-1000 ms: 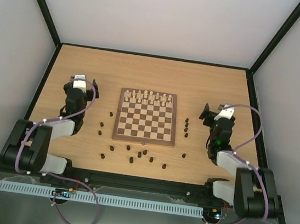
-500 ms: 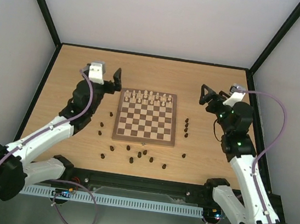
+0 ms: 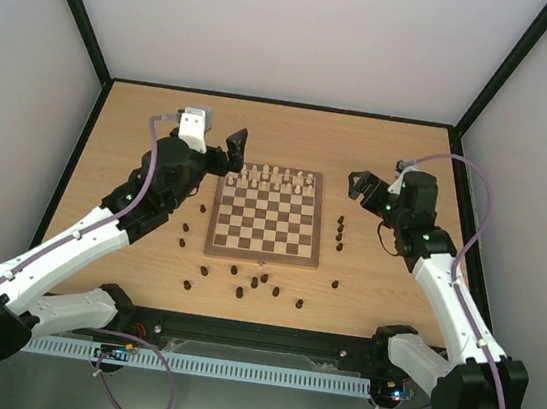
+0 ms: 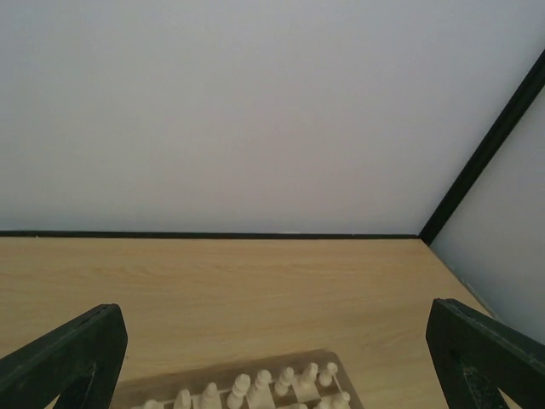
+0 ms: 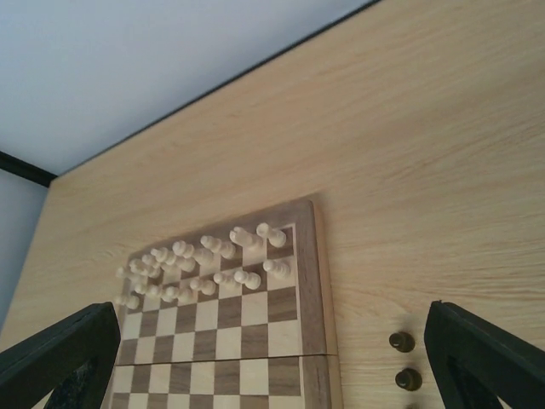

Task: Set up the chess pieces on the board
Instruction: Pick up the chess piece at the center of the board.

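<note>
The robot's right gripper will close on the top (image 3: pixel 341 219) (image 5: pixel 402 342) of the farthest dark brown chess piece in the row along the right side of the board.
The board (image 3: pixel 266 226) lies mid-table with cream-white pieces (image 3: pixel 274 176) on its two far rows. The dark brown chess pieces lie off the board: three at its left (image 3: pixel 186 225), four at its right (image 3: pixel 340 232), several along its near edge (image 3: pixel 254 284). My left gripper (image 3: pixel 227 155) hovers open and empty over the board's far left corner. My right gripper (image 3: pixel 364 187) hovers open and empty beyond the far right corner. The left wrist view shows the board's far edge (image 4: pixel 259 366). The right wrist view shows the board (image 5: pixel 317 290) and two dark pieces (image 5: pixel 402 342).
Black frame posts and white walls enclose the wooden table (image 3: pixel 165 110). The table's far edge (image 4: pixel 213 234) runs behind the board. Both arm bases sit at the near edge.
Both arms have unfolded from low rest poses beside the board. They have reached forward and inward toward the board's far corners, and both grippers now stand open.
</note>
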